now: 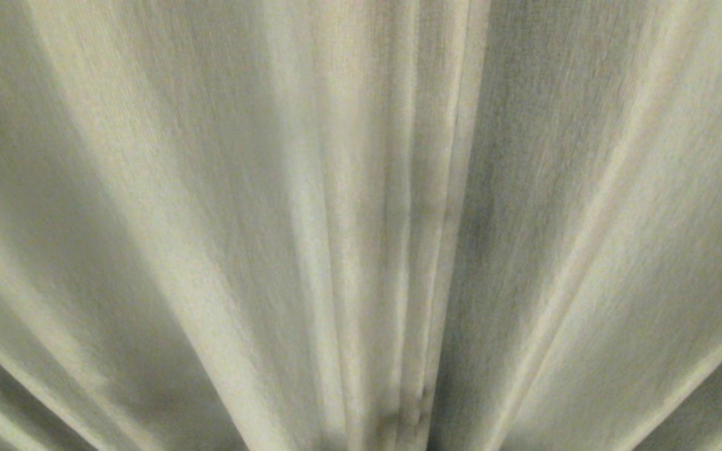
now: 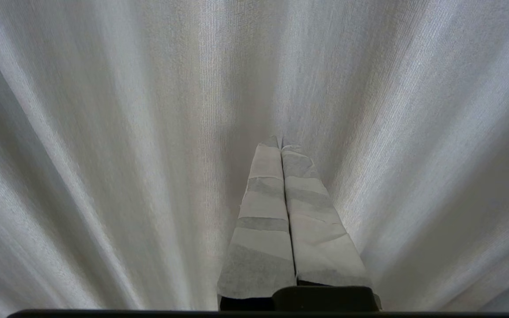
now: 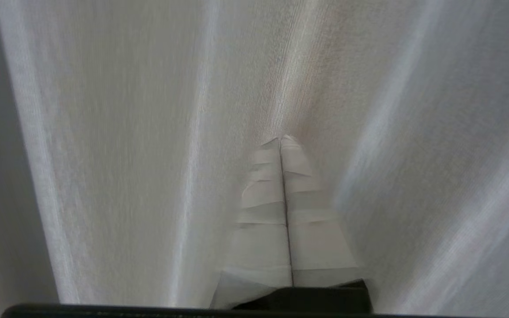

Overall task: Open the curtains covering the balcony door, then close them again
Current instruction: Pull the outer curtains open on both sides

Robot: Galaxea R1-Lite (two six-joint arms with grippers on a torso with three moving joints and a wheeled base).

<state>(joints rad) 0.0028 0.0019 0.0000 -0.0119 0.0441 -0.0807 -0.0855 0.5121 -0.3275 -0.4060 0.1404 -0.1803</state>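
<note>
The robot's right gripper should close on the curtains' upright fold (image 3: 290, 114) just ahead of its fingers, well away from the middle seam of the curtains.
The curtains (image 1: 210, 207) fill the whole head view as beige-grey woven cloth in vertical folds, drawn together, with a seam of edges (image 1: 423, 250) down the middle. The balcony door is hidden behind them. Neither arm shows in the head view. In the left wrist view my left gripper (image 2: 281, 142) is shut, its tape-wrapped fingers (image 2: 263, 207) pressed together with nothing between them, its tips close to the curtains (image 2: 104, 132). In the right wrist view my right gripper (image 3: 281, 139) is also shut and empty, its tips close to a fold of the curtains (image 3: 126, 132).
</note>
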